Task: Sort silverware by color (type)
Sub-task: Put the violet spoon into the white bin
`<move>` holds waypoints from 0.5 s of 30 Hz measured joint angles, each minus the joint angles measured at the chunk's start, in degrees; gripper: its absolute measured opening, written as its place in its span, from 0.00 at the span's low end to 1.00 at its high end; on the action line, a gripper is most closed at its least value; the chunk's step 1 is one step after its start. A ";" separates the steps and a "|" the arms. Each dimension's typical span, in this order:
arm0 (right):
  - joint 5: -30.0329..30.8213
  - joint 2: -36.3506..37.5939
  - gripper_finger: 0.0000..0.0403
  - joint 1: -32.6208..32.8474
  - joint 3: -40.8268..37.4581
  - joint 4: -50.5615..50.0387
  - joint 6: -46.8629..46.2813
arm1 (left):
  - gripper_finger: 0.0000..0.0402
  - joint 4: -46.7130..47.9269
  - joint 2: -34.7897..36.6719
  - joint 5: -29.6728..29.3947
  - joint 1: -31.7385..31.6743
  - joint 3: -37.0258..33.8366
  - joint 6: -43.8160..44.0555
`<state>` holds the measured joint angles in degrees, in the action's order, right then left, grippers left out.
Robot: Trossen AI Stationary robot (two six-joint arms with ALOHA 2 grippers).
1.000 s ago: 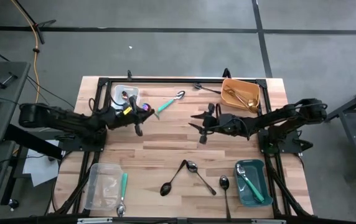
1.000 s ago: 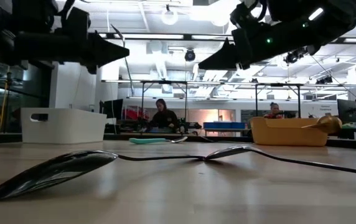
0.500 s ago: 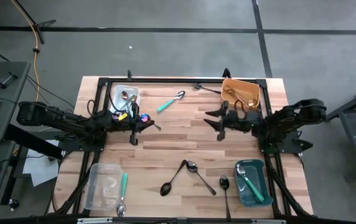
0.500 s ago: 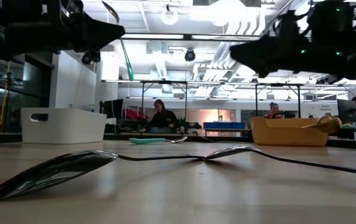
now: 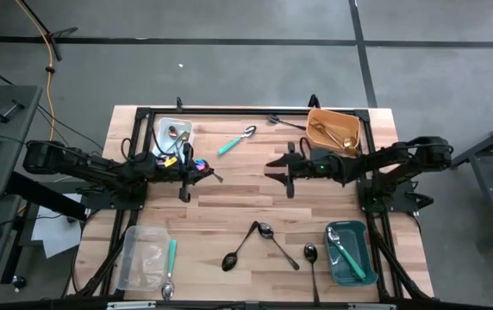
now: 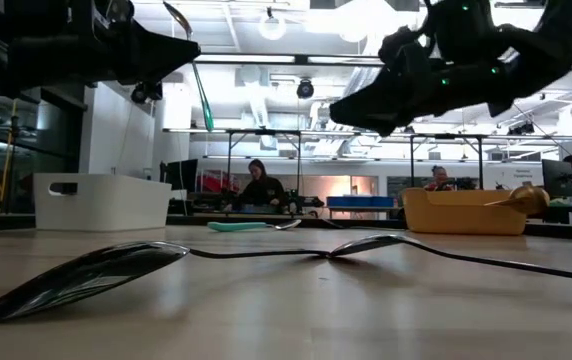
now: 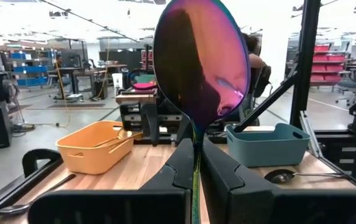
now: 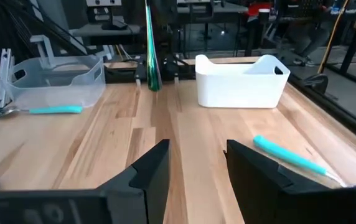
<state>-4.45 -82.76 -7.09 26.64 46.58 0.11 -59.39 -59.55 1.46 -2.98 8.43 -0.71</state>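
Next, my left gripper takes the rainbow spoon to the top of the spoons in the white bin [image 5: 173, 151]. It will let go of it there.
My left gripper [image 5: 202, 169] [image 7: 195, 177] is shut on an iridescent rainbow spoon [image 7: 200, 62], which stands upright left of the table's middle, bowl up. My right gripper [image 5: 272, 168] [image 8: 193, 163] hovers open at mid table, facing that spoon [image 8: 150, 53], with nothing between its fingers. A teal-handled spoon [image 5: 236, 141] lies flat on the far middle of the table. Black spoons [image 5: 245, 244] [image 5: 277, 244] [image 5: 311, 258] lie at the near middle. Another teal-handled spoon [image 5: 170, 263] lies beside the clear bin. My left gripper pinches the rainbow spoon's handle just below the bowl [image 7: 196, 146] between its two fingers. The fingers come nearly level from the table's left and lie across the handle. The spoon is lifted clear and upright, its handle [image 6: 204, 105] hanging below the fingers.
A white bin [image 5: 173, 133] with spoons stands far left, an orange bin [image 5: 333, 129] with gold pieces far right. A teal bin [image 5: 350, 250] is near right, a clear bin [image 5: 141, 255] near left. A black utensil [image 5: 285, 121] lies by the orange bin. People sit beyond the table.
My right gripper drew back toward the table's right edge, then came out again toward the left and sank a little, rolling as it went; it stays open. My left gripper swung slightly toward the near edge with the rainbow spoon, then kept still.
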 joint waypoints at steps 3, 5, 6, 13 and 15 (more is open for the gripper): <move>0.11 0.00 0.37 0.00 0.28 0.23 0.32 | 0.01 0.76 0.00 -0.03 0.00 0.00 0.01; 0.11 0.00 0.37 0.00 -0.01 1.07 0.34 | 0.01 2.16 0.00 -0.05 0.00 0.02 0.08; 0.11 0.00 0.37 0.00 -0.13 1.34 0.54 | 0.01 2.85 0.00 -0.05 0.00 0.02 0.14; -3.29 0.00 0.37 0.00 -0.14 1.62 2.72 | 0.01 3.05 -0.02 1.29 -1.23 0.02 0.90; -4.83 0.00 0.37 0.00 -0.16 1.70 2.72 | 0.01 3.18 -0.02 1.47 -1.69 0.02 1.70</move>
<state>-9.28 -82.76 -7.09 26.48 48.28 2.83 -56.20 -59.57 2.93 -4.67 8.45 0.99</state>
